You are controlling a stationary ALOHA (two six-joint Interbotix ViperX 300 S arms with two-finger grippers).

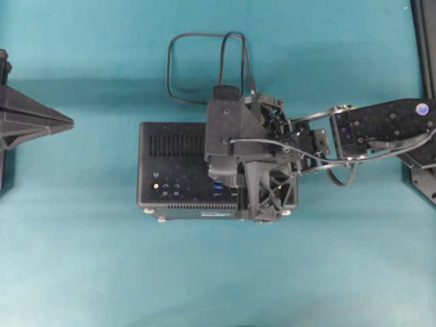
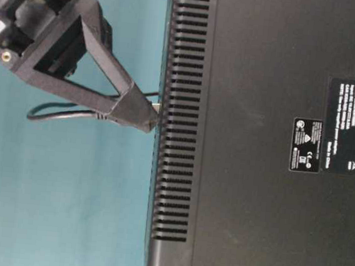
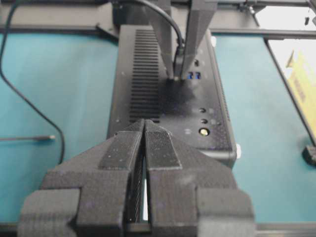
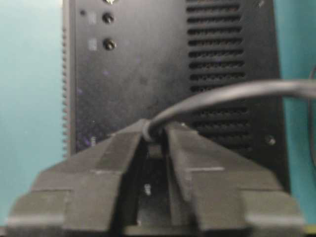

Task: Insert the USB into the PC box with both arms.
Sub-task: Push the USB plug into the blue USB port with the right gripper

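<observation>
Next, my right gripper grips the plug's cable end (image 2: 101,116) and pushes it in, since the USB plug's metal still shows and my right gripper's fingers meet the PC box.
The PC box (image 1: 174,160) lies in the middle of the teal table with its port face up. It fills the right of the table-level view (image 2: 261,179). My right gripper (image 1: 223,182) points down onto it and is shut on the USB plug (image 4: 154,134). The plug's tip (image 2: 156,108) touches the box beside the blue ports (image 3: 194,75). The USB cable (image 1: 197,41) loops behind the box. My left gripper (image 1: 68,122) is shut and empty, well to the left of the box, and its tips (image 3: 144,123) point at it.
The right arm (image 1: 381,129) crosses over the box's right half. Dark frame rails (image 1: 426,41) run along the table's right edge. A yellow object (image 3: 302,84) lies beyond the table edge in the left wrist view.
</observation>
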